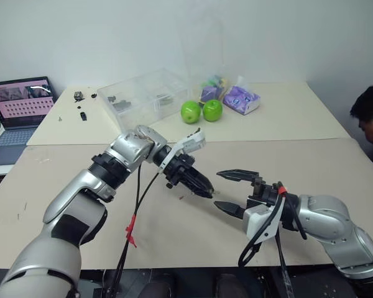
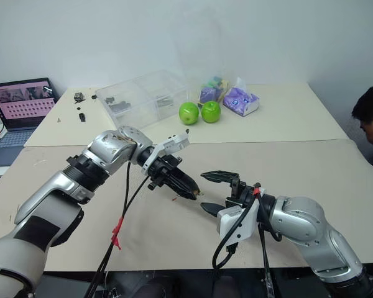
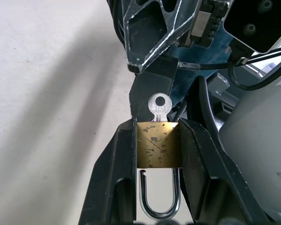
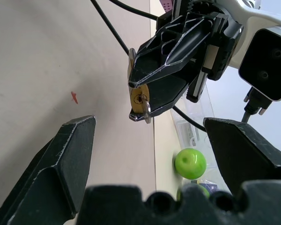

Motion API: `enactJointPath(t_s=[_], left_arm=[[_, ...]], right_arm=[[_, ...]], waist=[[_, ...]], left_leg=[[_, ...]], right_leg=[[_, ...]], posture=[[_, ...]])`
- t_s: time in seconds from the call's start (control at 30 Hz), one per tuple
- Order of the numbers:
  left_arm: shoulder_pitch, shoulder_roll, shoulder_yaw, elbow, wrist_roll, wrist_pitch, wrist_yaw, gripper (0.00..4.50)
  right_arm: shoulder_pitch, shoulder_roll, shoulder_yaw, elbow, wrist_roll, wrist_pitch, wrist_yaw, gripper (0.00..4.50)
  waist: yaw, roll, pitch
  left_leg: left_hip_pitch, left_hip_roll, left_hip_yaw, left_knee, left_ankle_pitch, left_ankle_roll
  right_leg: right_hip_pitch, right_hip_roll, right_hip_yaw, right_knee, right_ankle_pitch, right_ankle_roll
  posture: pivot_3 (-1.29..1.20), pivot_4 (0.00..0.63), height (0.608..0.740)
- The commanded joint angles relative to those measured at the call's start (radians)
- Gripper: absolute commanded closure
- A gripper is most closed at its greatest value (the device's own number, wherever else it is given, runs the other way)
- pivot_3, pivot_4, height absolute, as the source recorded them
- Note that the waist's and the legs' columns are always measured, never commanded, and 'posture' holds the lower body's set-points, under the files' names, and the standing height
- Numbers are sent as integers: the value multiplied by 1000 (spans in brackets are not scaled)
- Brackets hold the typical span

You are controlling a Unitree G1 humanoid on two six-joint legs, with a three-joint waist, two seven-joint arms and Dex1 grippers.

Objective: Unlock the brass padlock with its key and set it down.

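Note:
The shackle sits back inside my left gripper's fingers, so next my right gripper grabs the brass padlock's body point(image 4: 140, 99) before my left gripper opens and moves away.
In the left wrist view the brass padlock point(image 3: 158, 144) is pinched by its two sides between the black fingers point(image 3: 117, 178) of my left gripper point(image 3: 157, 124). The silvery key point(image 3: 159, 107) sticks out of the padlock's keyhole end, and the thin shackle point(image 3: 160, 201) hangs from the other end. One shackle leg seems to stand a hair clear of the body. My right gripper point(image 1: 219, 190) is wide open just in front of the left gripper point(image 1: 202, 186), tip to tip above the table. The right wrist view shows the padlock point(image 4: 138, 99) between its spread fingers point(image 4: 61, 159), untouched.
A clear plastic box point(image 1: 146, 93), two green apples point(image 1: 191, 112) and a purple packet point(image 1: 241, 99) sit on the far table. A laptop point(image 1: 22, 99) stands at the far left. A person point(image 1: 370, 118) leans in at the right edge. A red fleck point(image 4: 74, 97) lies on the tabletop.

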Motion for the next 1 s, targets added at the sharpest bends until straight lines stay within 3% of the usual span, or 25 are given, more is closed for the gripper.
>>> enactJointPath(t_s=[0.03, 0.4, 0.5, 0.8, 1.0], left_arm=[[-16, -5, 5, -40, -10, 13, -9, 3688], [-17, -3, -12, -38, -15, -1, -9, 3688], [-20, -4, -17, -32, -16, -8, -9, 3688], [-34, -16, -26, 5, -8, -40, -9, 3688], [-32, -14, -28, 2, -11, -43, -9, 3688]], right_arm=[[-26, 13, -16, -24, 9, -9, -15, 172], [-22, 26, -12, -60, 18, 12, -4, 172], [-13, 28, -13, -67, 20, 15, -4, 862], [2, 38, -12, -83, 22, 31, 1, 3977], [5, 43, -10, -90, 21, 38, 4, 3977]], waist=[[0, 0, 0], [0, 0, 0], [0, 0, 0], [0, 0, 0], [1, 0, 0]], left_leg=[[0, 0, 0, 0, 0, 0], [0, 0, 0, 0, 0, 0], [0, 0, 0, 0, 0, 0], [0, 0, 0, 0, 0, 0], [0, 0, 0, 0, 0, 0]], right_leg=[[0, 0, 0, 0, 0, 0], [0, 0, 0, 0, 0, 0], [0, 0, 0, 0, 0, 0], [0, 0, 0, 0, 0, 0], [0, 0, 0, 0, 0, 0]], posture=[[0, 150, 740], [0, 150, 740], [0, 150, 740], [0, 150, 740], [0, 150, 740]])
